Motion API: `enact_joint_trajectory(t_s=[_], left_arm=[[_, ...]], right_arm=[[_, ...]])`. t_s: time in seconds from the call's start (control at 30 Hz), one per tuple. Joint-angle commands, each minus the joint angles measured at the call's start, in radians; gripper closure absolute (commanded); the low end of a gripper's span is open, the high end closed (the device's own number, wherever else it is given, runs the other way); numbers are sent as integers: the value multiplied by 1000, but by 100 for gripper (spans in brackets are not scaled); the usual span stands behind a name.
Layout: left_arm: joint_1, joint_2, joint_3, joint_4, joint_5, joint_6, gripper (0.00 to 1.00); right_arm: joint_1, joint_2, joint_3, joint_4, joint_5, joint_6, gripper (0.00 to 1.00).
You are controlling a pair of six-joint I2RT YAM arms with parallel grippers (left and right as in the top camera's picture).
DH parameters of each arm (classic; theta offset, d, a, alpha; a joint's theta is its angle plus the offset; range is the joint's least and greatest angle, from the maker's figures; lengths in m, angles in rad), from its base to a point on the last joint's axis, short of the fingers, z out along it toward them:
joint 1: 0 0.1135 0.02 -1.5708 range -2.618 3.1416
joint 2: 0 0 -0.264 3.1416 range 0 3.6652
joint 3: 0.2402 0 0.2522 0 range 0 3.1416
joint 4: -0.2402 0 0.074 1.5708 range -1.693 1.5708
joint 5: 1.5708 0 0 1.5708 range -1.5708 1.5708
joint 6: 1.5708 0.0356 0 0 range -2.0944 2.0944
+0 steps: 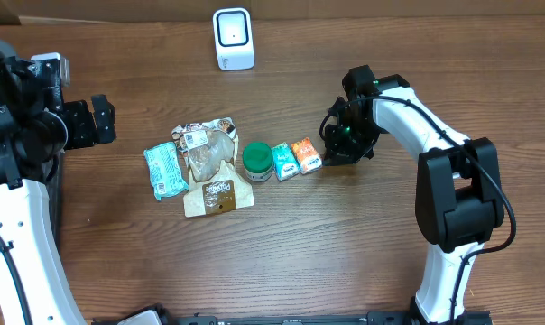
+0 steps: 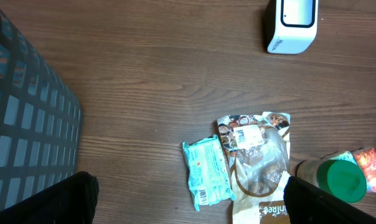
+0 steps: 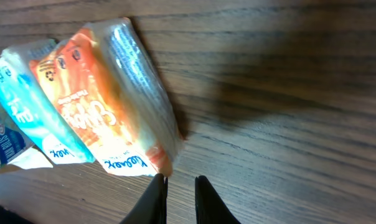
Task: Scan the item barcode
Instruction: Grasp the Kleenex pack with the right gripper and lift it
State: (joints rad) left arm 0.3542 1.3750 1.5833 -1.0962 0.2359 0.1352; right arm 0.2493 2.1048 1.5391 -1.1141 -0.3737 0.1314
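My right gripper's nearly shut fingers are outside the orange packet's corner, so next I open them and close them around that corner [image 3: 162, 165] before I lift the packet.
The white scanner [image 1: 233, 38] [image 2: 292, 23] stands at the table's far edge. A row of items lies mid-table: a teal packet [image 1: 165, 170] [image 2: 206, 172], a brown cookie bag [image 1: 212, 167] [image 2: 259, 162], a green-lidded jar [image 1: 257, 160] [image 2: 337, 180], a blue packet [image 1: 285, 161] [image 3: 26, 106] and an orange packet [image 1: 306, 154] [image 3: 98, 106]. My right gripper [image 1: 330, 150] [image 3: 180, 186] sits low beside the orange packet's right end, its jaws nearly together with bare wood in the slit and the packet's corner just off the left fingertip. My left gripper [image 1: 96, 120] [image 2: 188, 208] hangs wide open, holding nothing.
A grey mesh basket [image 2: 26, 124] fills the left side of the left wrist view. Bare wood lies between the scanner and the row of items, and to the right of the right arm.
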Motion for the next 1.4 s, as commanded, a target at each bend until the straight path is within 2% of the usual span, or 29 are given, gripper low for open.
enact_joint_trajectory(t_s=[0.0, 0.17, 0.53, 0.73, 0.83, 0.87, 1.07, 1.37], left_arm=[[0, 0, 9, 0, 13, 22, 0], [0, 0, 9, 0, 13, 22, 0], [0, 0, 9, 0, 13, 22, 1], [0, 0, 9, 0, 13, 22, 1], [0, 0, 9, 0, 13, 22, 1], [0, 0, 9, 0, 13, 22, 1], [0, 0, 9, 0, 13, 22, 0], [0, 0, 9, 0, 13, 22, 0]], right_arm=[[-10, -45, 28, 14, -24, -37, 83], [-4, -48, 21, 35, -32, -92, 67], [19, -45, -148, 254, -33, -114, 66], [20, -45, -153, 269, -100, -172, 76], [20, -45, -153, 267, -119, -174, 94], [20, -45, -152, 264, -135, -174, 96], [-5, -77, -122, 204, -282, -166, 96], [-123, -298, -88, 140, -549, -166, 96]])
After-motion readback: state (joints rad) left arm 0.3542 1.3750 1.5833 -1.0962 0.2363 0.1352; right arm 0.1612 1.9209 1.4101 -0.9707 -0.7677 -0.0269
